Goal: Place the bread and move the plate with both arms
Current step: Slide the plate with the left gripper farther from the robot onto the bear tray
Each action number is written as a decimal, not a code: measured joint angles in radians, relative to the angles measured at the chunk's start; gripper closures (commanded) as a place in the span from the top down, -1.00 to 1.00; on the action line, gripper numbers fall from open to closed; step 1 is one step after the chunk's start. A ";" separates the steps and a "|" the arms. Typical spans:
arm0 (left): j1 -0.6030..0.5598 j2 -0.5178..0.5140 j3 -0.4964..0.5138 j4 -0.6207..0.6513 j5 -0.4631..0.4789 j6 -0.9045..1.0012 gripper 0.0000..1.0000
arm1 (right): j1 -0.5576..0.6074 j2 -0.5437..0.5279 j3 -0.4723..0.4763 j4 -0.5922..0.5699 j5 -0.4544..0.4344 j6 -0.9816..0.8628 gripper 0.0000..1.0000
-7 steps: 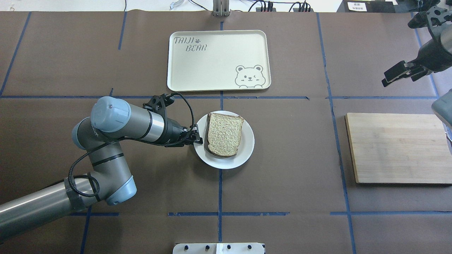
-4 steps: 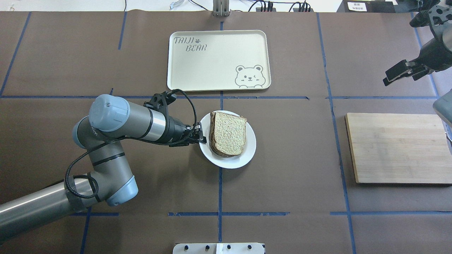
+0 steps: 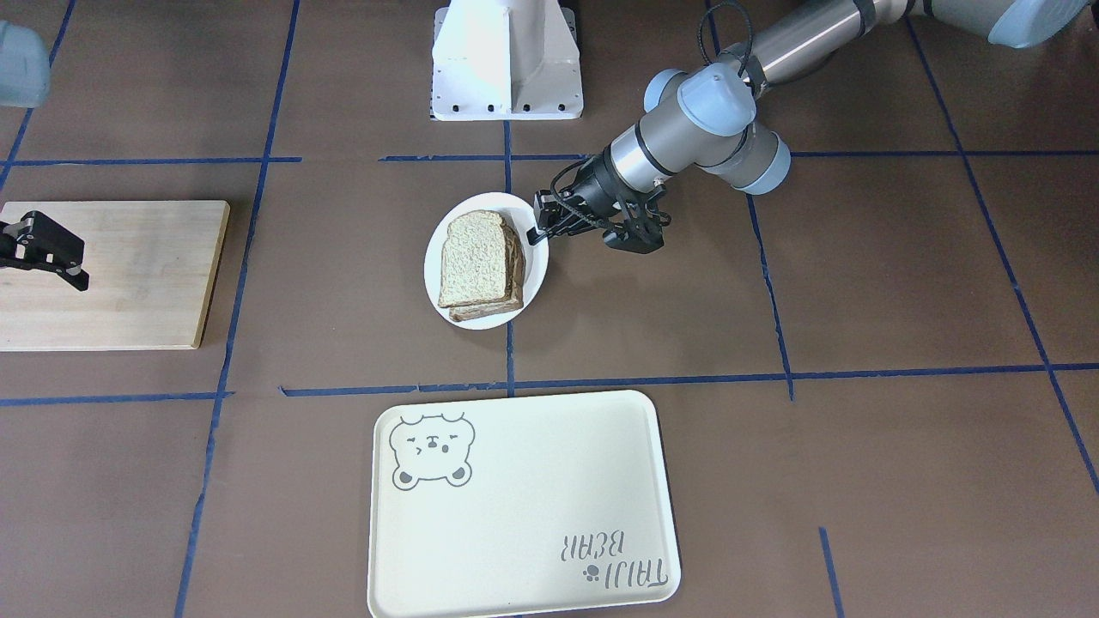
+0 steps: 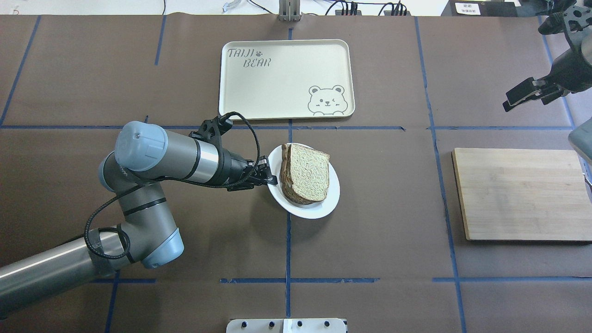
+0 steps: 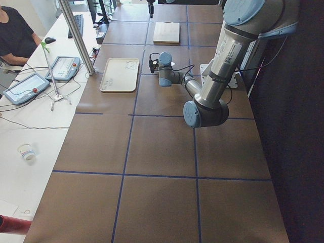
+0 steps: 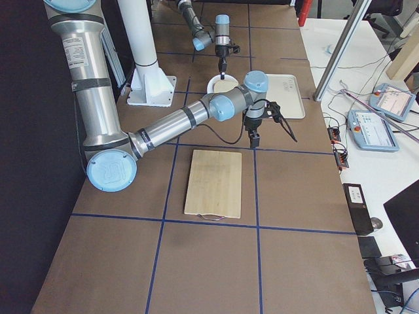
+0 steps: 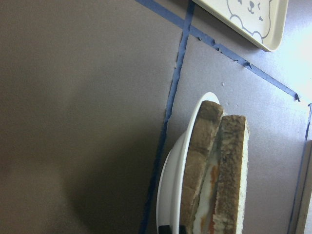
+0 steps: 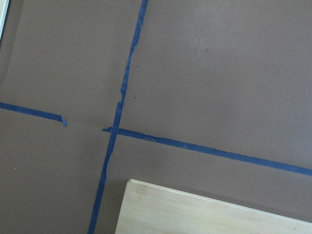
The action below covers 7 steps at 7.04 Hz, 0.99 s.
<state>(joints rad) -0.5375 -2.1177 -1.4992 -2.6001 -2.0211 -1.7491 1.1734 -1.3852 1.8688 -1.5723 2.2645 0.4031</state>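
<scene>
My left gripper needs to set the small white plate, now near the table's middle, on the cream tray (image 3: 531,513) and let go of it there, between the tray's bear face and its lettering.
The small white plate (image 4: 306,212) sits near the table's middle and carries two stacked slices. The plain brown bread (image 4: 309,172) lies on top of a slice with egg, whose white and orange show between them in the left wrist view. My left gripper (image 4: 273,178) is shut on the plate's left rim (image 3: 538,257). The plate (image 7: 168,190) looks tilted and casts a shadow on the paper. My right gripper (image 4: 527,95) hovers at the far right, beyond the wooden board, open and holding nothing (image 3: 43,251).
A cream bear tray (image 4: 286,69) lies just beyond the plate, also seen as the tray (image 3: 515,481). A wooden cutting board (image 4: 520,194) lies at the right. The white pedestal (image 3: 506,60) stands at the robot's side. A person (image 5: 15,35) sits by the side bench.
My left gripper has carried the plate with the bread a little to the right and tipped it. My right gripper has stayed where it was.
</scene>
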 measured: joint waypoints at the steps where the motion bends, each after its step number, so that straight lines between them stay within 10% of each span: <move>1: -0.005 0.000 0.001 -0.036 0.002 -0.031 -1.00 | 0.003 0.000 0.001 0.000 0.001 0.000 1.00; 7: -0.023 -0.075 0.180 -0.431 0.302 -0.386 -1.00 | 0.030 -0.008 0.011 0.000 0.018 0.002 1.00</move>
<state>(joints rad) -0.5604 -2.1928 -1.3194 -3.0309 -1.7186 -2.1355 1.2032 -1.3928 1.8798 -1.5723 2.2827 0.4049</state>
